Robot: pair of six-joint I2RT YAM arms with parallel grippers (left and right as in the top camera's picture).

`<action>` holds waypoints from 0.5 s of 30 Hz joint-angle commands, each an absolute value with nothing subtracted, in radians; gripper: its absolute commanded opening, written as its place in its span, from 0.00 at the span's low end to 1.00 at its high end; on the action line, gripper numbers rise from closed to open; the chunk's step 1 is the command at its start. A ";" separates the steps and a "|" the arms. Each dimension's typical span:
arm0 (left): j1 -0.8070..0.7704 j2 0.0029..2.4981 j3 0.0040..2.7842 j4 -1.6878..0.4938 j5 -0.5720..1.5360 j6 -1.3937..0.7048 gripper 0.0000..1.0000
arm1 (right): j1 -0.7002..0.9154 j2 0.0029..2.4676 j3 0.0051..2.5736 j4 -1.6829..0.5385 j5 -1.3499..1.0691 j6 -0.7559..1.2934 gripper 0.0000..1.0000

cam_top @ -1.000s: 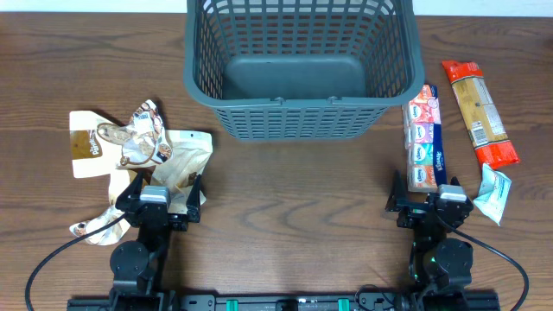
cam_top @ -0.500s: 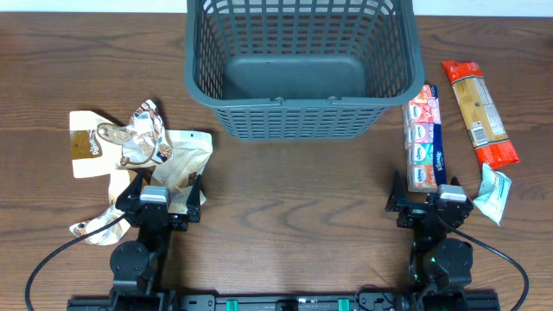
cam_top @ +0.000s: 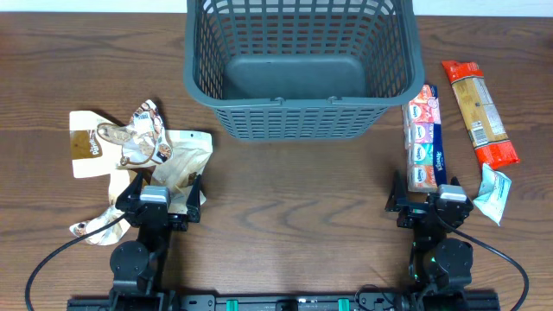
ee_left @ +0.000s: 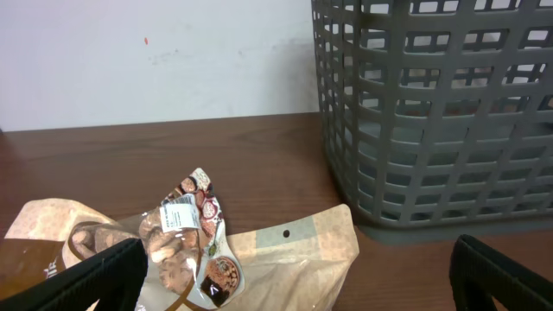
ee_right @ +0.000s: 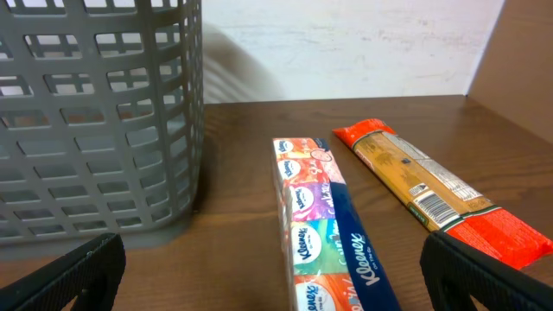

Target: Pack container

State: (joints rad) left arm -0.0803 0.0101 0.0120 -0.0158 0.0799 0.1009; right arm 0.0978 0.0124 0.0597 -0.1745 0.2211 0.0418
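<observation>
Next, my right gripper closes on the middle [cam_top: 427, 131] [ee_right: 318, 200] of the long Kleenex tissue pack, next to the orange and tan packet.
The dark grey lattice basket [cam_top: 302, 65] stands at the back middle of the table and is empty; it shows in the left wrist view [ee_left: 436, 112] and the right wrist view [ee_right: 95, 121]. My left gripper [cam_top: 158, 207] is open near the front left, just over the near edge of a pile of beige snack bags [cam_top: 138, 147] [ee_left: 259, 259]. My right gripper [cam_top: 432, 206] is open near the front right, at the near end of a long Kleenex tissue pack [cam_top: 425, 138] [ee_right: 324, 233]. Neither gripper holds anything.
A long orange and tan packet [cam_top: 479, 112] [ee_right: 432, 194] lies right of the tissue pack. A small silvery packet [cam_top: 492, 194] lies at the front right. A loose snack wrapper [cam_top: 91, 226] lies at the front left.
</observation>
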 commanded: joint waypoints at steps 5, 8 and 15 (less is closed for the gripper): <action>-0.077 0.004 0.004 -0.059 0.123 0.092 0.99 | 0.099 0.006 0.054 -0.173 0.228 0.052 0.99; -0.077 0.004 0.004 -0.059 0.123 0.092 0.99 | 0.099 0.006 0.054 -0.173 0.228 0.052 0.99; -0.077 0.004 0.004 -0.056 0.123 0.092 0.98 | 0.099 0.006 0.054 -0.173 0.228 0.052 0.99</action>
State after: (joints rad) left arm -0.0803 0.0101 0.0120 -0.0154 0.0799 0.1009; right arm 0.0978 0.0124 0.0597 -0.1745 0.2214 0.0418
